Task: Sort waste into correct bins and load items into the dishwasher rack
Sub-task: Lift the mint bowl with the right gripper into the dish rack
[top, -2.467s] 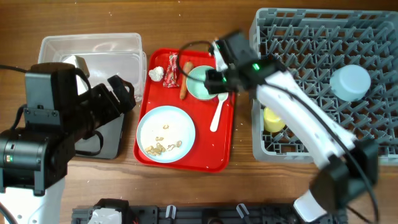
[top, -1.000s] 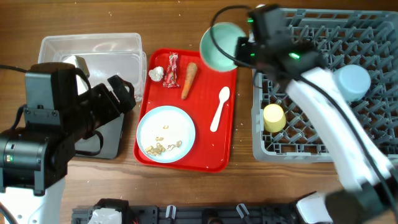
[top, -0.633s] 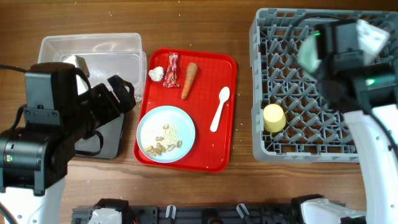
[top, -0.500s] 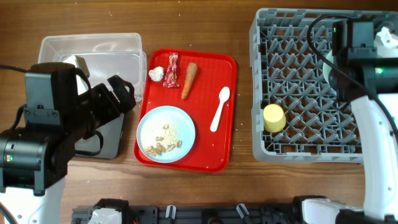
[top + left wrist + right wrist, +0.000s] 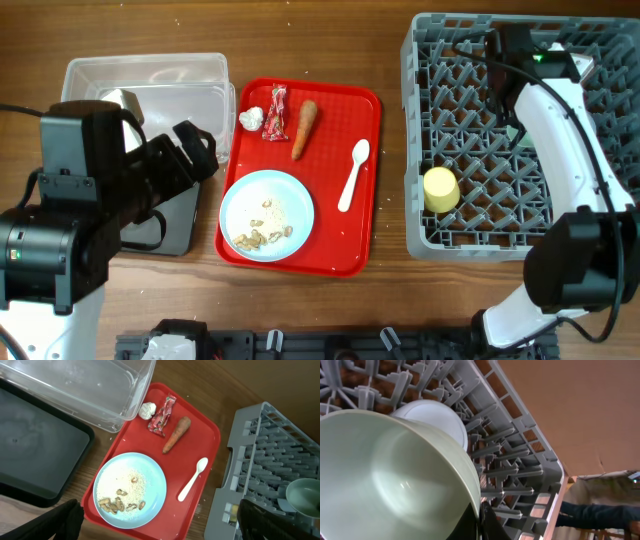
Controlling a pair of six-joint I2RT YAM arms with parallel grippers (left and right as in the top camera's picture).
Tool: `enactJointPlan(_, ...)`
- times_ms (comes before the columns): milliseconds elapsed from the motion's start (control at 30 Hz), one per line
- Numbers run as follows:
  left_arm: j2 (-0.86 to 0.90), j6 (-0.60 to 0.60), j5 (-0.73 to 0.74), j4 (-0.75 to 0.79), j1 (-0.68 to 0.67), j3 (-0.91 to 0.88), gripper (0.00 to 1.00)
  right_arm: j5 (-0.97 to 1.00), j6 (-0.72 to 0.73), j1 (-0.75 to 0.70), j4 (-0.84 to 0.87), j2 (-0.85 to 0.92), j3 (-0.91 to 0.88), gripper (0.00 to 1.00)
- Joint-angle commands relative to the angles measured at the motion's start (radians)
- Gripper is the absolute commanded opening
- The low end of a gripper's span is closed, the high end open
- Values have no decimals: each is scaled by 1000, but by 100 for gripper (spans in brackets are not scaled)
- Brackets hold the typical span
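I should use my right gripper to set the mint green bowl down in the grey rack (image 5: pixel 487 133) between the yellow cup and pale blue bowl.
My right gripper (image 5: pixel 481 510) is shut on the rim of the mint green bowl (image 5: pixel 385 475), held low over the grey dishwasher rack (image 5: pixel 450 90) beside the pale blue bowl (image 5: pixel 437 417). In the overhead view my right arm (image 5: pixel 545 110) hides both bowls. The yellow cup (image 5: pixel 440 189) lies in the rack. On the red tray (image 5: pixel 350 245) are the paper ball (image 5: pixel 251 119), red wrapper (image 5: pixel 276 112), carrot stick (image 5: pixel 303 129), white spoon (image 5: pixel 352 174) and blue plate (image 5: pixel 266 214) with crumbs (image 5: pixel 262 235). My left gripper (image 5: pixel 160 522) is open and empty, high above the tray.
The clear tub (image 5: pixel 150 85) stands at the back left, with the black tray (image 5: pixel 175 225) in front of it, partly under my left arm (image 5: pixel 110 190). The mint bowl also shows in the left wrist view (image 5: pixel 302 495), in the rack.
My right gripper lifted the mint green bowl off the red tray and carried it right, over the rack, down beside the blue bowl. The left arm has not moved.
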Motion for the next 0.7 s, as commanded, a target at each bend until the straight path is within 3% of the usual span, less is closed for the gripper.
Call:
enactJointPlan(0,0,1,-3,3,6,5,100,58,-17,-4,20,15,-7,4)
enactJointPlan(100,0,1,-3,3,6,5,100,58,-82,-4,58,22,-7,4)
enactJointPlan(667,0,1,-3,3,6,5,100,193,-132,-1,19,98,-6,4)
